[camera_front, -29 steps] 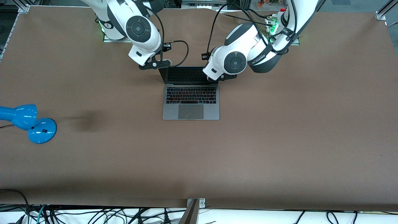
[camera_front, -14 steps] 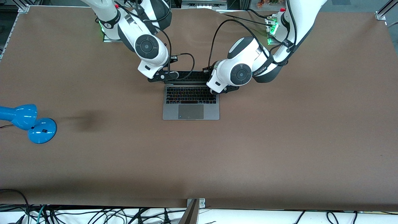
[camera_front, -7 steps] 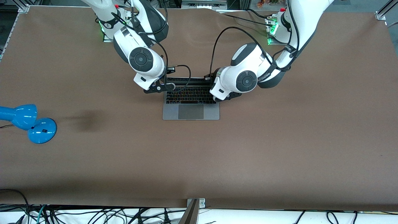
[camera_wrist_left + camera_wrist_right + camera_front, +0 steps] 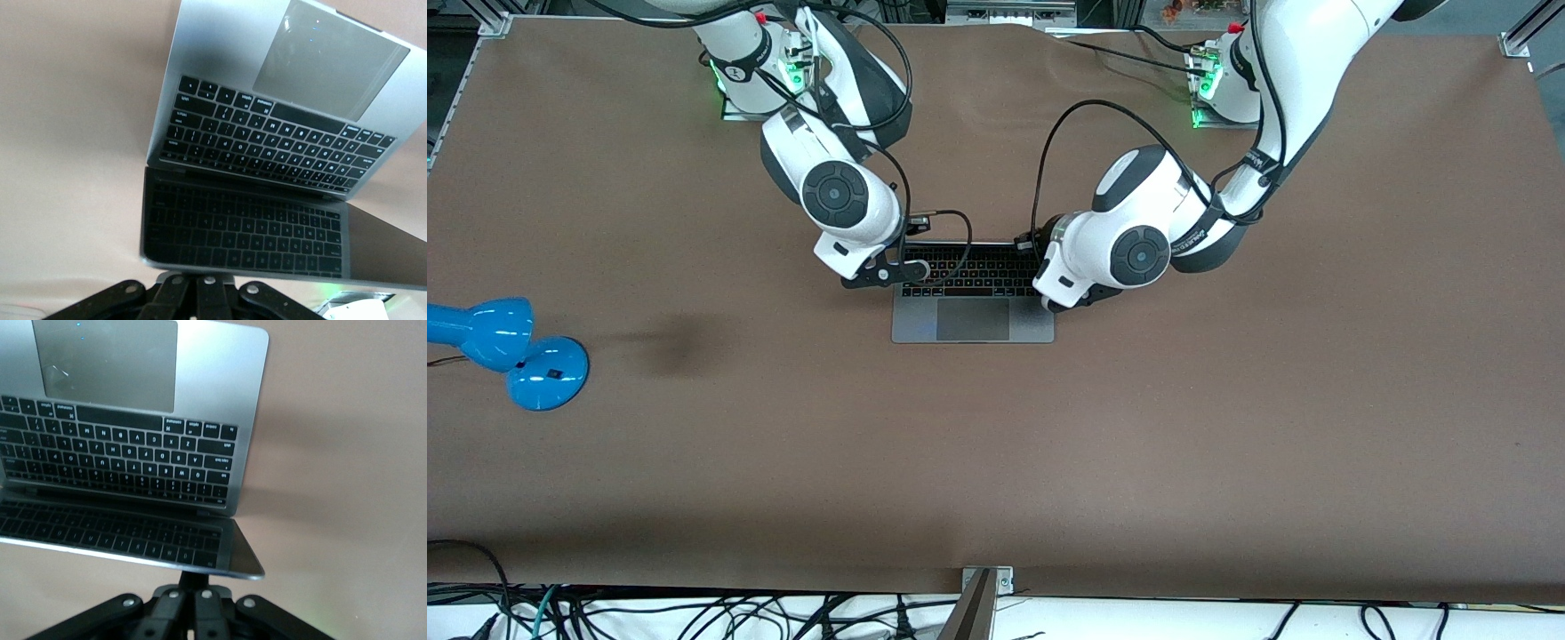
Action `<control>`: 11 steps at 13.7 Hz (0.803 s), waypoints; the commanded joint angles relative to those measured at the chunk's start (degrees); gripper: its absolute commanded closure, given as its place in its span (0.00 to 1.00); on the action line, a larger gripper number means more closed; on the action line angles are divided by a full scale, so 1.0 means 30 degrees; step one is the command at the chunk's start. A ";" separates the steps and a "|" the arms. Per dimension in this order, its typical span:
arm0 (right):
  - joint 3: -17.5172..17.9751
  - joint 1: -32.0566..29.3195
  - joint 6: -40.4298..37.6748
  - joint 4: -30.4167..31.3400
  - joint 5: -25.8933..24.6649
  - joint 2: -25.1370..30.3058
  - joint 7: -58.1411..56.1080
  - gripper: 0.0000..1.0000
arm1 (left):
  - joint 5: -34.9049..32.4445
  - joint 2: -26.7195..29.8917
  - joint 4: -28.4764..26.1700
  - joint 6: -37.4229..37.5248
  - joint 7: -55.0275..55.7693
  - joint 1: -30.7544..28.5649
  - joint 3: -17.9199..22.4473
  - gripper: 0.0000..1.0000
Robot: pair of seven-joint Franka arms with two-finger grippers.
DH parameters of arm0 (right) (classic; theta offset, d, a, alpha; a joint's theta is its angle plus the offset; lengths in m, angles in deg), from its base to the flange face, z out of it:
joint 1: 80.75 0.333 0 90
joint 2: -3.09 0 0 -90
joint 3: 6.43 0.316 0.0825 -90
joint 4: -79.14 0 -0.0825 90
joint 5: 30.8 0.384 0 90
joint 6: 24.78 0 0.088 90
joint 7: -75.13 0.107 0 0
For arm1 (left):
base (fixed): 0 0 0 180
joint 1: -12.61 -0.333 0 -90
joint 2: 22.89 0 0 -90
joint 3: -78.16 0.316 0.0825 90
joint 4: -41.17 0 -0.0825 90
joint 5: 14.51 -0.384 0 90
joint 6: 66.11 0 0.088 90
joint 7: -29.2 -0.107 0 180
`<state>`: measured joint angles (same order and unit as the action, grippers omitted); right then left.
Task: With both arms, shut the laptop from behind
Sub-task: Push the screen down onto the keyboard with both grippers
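My left gripper is pushing the grey laptop's lid from behind with its fingers shut, not holding it. Once the push is done, the lid will rest folded down over the black keyboard and trackpad (image 4: 974,292) (image 4: 307,119).
The grey laptop (image 4: 973,322) sits mid-table with its lid partly folded down toward the black keyboard; the trackpad and nearly all the keys show from the front. My right gripper (image 4: 882,271) is shut and presses on the lid's outer face at the corner toward the right arm's end. My left gripper (image 4: 1069,300) is shut and presses at the other corner. In the left wrist view the shut gripper (image 4: 200,283) meets the lid's edge, and the dark screen (image 4: 247,230) mirrors the keys. The right wrist view shows its gripper (image 4: 197,585) under the lid's corner (image 4: 233,560).
A blue lamp (image 4: 511,351) stands near the table's edge at the right arm's end. Black cables (image 4: 694,613) hang along the table's front edge (image 4: 985,578). Brown tabletop (image 4: 1227,400) spreads out around the laptop.
Both grippers have moved toward the front camera and lower, pushing the lid. The lid has folded further down, still leaving nearly all of the keyboard in view.
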<state>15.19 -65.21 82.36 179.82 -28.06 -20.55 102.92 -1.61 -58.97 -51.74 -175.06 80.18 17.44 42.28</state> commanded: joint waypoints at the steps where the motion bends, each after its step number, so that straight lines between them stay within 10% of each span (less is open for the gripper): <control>1: 0.0145 -0.0229 -0.0030 -0.1126 -0.0560 -0.0936 -0.0268 1.00 | -0.0609 -0.0981 0.0677 -0.0011 -0.0118 0.0119 0.0122 1.00; 11: 0.0145 -0.0698 0.2252 -0.2212 -0.1001 -0.3367 -0.0474 1.00 | -0.1078 -0.2329 0.1526 -0.0919 -0.0148 0.0295 0.0651 1.00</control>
<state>15.13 -67.15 87.53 175.03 -30.07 -28.08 101.93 -3.36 -64.16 -49.62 -178.02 80.10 17.54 43.79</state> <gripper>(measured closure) 0.991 0.991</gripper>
